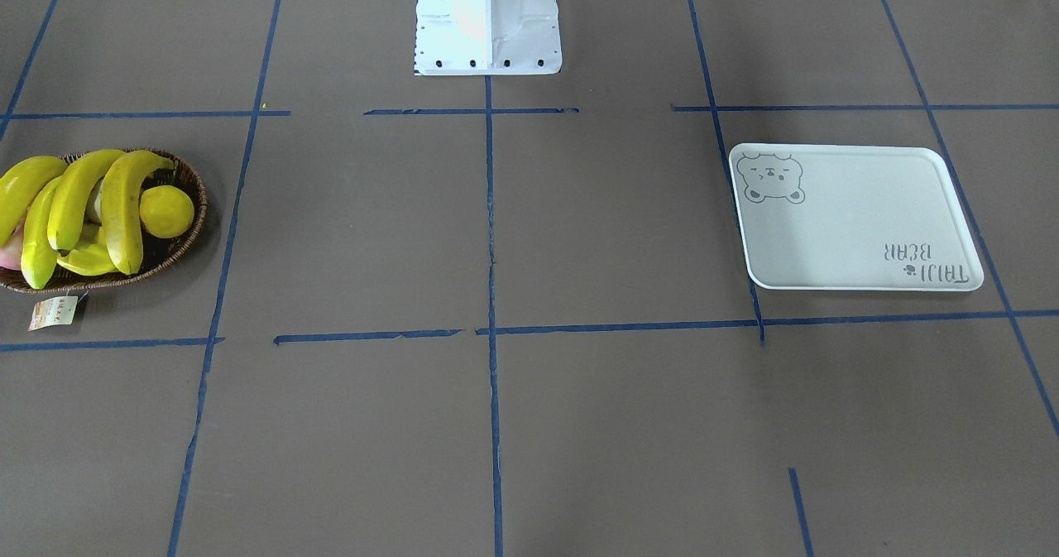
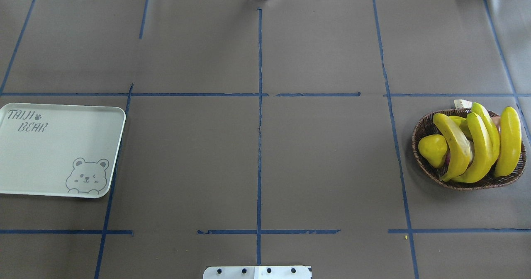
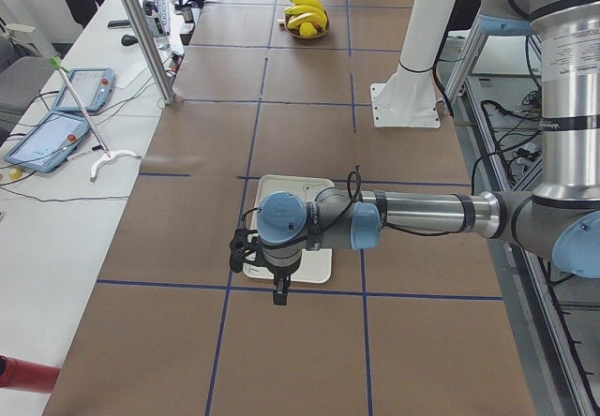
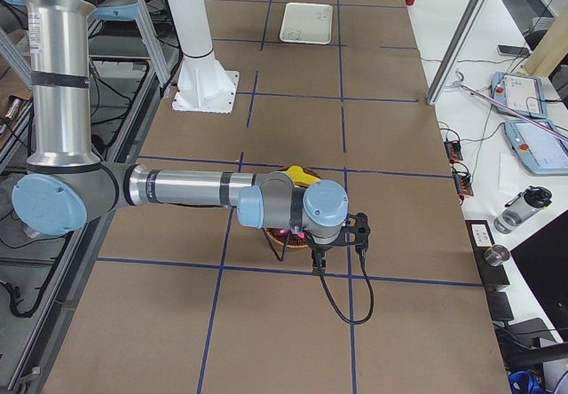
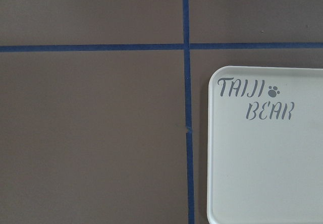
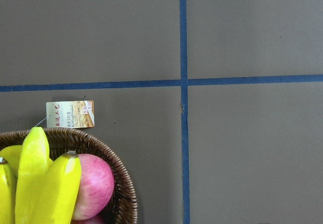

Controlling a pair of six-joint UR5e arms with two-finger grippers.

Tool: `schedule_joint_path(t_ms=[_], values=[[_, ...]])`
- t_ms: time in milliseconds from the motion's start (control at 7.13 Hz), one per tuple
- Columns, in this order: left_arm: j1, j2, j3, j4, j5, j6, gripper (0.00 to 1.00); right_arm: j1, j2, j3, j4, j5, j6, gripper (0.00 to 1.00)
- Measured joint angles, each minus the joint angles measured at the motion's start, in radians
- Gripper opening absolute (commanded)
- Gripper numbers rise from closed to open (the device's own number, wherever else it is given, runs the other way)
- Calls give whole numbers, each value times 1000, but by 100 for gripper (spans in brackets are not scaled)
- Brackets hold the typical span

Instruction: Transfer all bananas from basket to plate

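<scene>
The banana lying over the pink apple is next for my right gripper, which should go to it and close around that banana's middle [image 1: 28,179].
Four yellow bananas [image 2: 481,150] lie in a brown wicker basket [image 2: 418,134] on the table's right side in the overhead view, and at the left in the front-facing view [image 1: 120,201]. The white bear plate [image 2: 54,146] lies far off on the other side [image 1: 860,226] with nothing on it. My left gripper [image 3: 279,296] hangs over the plate's edge [image 3: 281,186]. My right gripper [image 4: 319,268] hangs over the basket [image 4: 282,245]. I cannot tell whether either is open or shut. The left wrist view shows a plate corner [image 5: 267,173]; the right wrist view shows banana tips [image 6: 48,183].
The basket also holds a round yellow lemon [image 2: 432,149], a starfruit [image 1: 87,259] and a pink apple [image 6: 93,186]. A paper tag [image 6: 69,114] lies beside the basket. The white robot base [image 1: 488,19] stands at mid-table. Blue tape lines cross the brown surface.
</scene>
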Motion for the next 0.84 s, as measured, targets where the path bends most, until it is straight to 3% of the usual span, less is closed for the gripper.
schedule_joint_path(t_ms=[561, 841], values=[[0, 0, -11, -1, 0, -2, 100, -6, 21, 0, 8, 2, -2, 100], [0, 0, -16, -2, -1, -2, 100, -28, -38, 26, 101, 5, 52, 100]])
